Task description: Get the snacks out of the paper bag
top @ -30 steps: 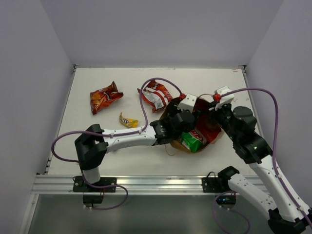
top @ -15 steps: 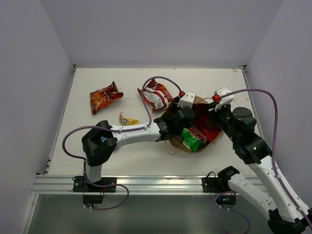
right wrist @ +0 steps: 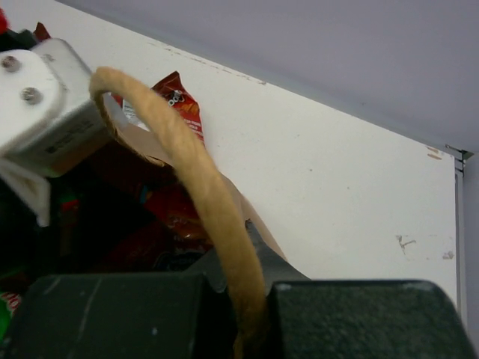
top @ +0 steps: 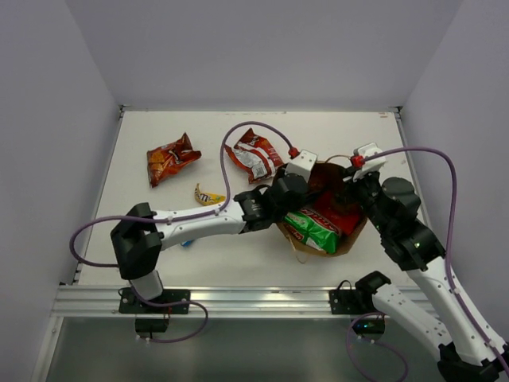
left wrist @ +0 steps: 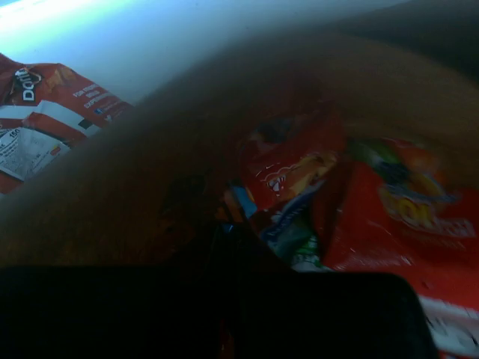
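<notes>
My left gripper needs to let go of the red packet on the table (top: 257,225) between the yellow candy pack and the paper bag.
The brown paper bag (top: 350,237) lies open at the right of the table, with a green-white packet (top: 312,229) and red packets (top: 338,215) in its mouth. My left gripper (top: 286,203) is inside the mouth. In the left wrist view it (left wrist: 228,228) is dark and shut, apparently on the corner of a large red packet with an orange-and-blue edge (left wrist: 241,203). Red packets (left wrist: 404,217) lie beyond it. My right gripper (top: 350,177) is shut on the bag's twisted paper handle (right wrist: 202,187) and holds it up.
Three snacks lie out on the table: an orange-red chip bag (top: 169,157), a red Doritos bag (top: 254,155) and a yellow candy pack (top: 209,195). A bit of blue (top: 184,242) shows under the left arm. Walls close the table at the back and both sides.
My left gripper has gone from open to shut inside the bag mouth, and its arm has shifted. More of the green-white packet shows. The right gripper still holds the handle.
</notes>
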Tool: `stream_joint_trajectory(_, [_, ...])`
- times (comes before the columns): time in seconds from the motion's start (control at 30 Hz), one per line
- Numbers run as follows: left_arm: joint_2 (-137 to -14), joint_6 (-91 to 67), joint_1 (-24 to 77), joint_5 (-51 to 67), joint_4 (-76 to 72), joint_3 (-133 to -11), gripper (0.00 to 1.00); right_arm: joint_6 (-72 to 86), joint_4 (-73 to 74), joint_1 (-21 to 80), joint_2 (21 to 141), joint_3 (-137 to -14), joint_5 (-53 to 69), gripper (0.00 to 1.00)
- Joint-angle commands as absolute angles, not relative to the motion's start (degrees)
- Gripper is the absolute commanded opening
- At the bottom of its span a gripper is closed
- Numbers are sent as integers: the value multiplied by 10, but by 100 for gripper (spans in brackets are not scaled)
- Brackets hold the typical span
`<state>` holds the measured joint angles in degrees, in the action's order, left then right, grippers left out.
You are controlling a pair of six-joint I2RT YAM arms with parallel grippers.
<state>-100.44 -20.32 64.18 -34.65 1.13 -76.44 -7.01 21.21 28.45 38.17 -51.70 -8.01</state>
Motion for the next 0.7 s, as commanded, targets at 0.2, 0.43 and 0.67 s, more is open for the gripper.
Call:
stream_joint_trajectory(0.2, [-832,-158,649,-238,65,-825,0,-29,157,286,392,-523,-184,0])
stream_joint_trajectory(0.43, [-809,-130,649,-202,90,-845,0,-10,161,287,403,-526,-185,0])
stream_joint_trajectory(0.67, [-798,-120,649,-168,118,-942,0,-4,182,286,422,-534,-232,0])
